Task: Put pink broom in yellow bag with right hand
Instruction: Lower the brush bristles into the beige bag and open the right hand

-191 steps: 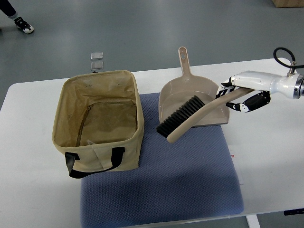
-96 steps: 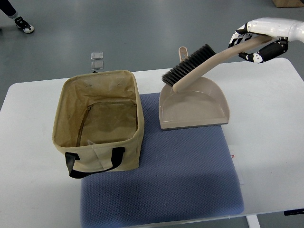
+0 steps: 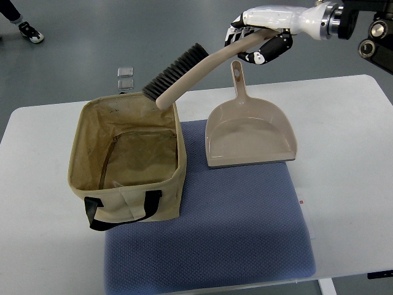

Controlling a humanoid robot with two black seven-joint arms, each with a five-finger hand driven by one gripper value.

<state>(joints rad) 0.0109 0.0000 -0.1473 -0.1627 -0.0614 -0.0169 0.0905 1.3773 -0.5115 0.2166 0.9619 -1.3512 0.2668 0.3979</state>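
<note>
I will use my right gripper to release the pink broom, now held in the air over the bag's rim, in the far half of the open yellow bag (image 3: 140, 130), with the bristles going in first.
My right hand (image 3: 258, 44) comes in from the upper right and is shut on the handle of the pale pink broom (image 3: 190, 72). It holds the broom in the air, black bristles pointing left, with the bristle end over the far right rim of the open yellow bag (image 3: 129, 157). The bag stands on the left of the blue mat, its inside bare, black handle facing me. The left arm is out of view.
A matching pink dustpan (image 3: 249, 132) lies on the blue mat (image 3: 215, 239) right of the bag, handle pointing away. The white table (image 3: 350, 160) ends near the picture's right and bottom. A person's shoe (image 3: 27, 31) shows at top left on the floor.
My right hand lifted the broom off the dustpan, then carried it up and left; the bristle end now hangs over the bag's far right rim.
</note>
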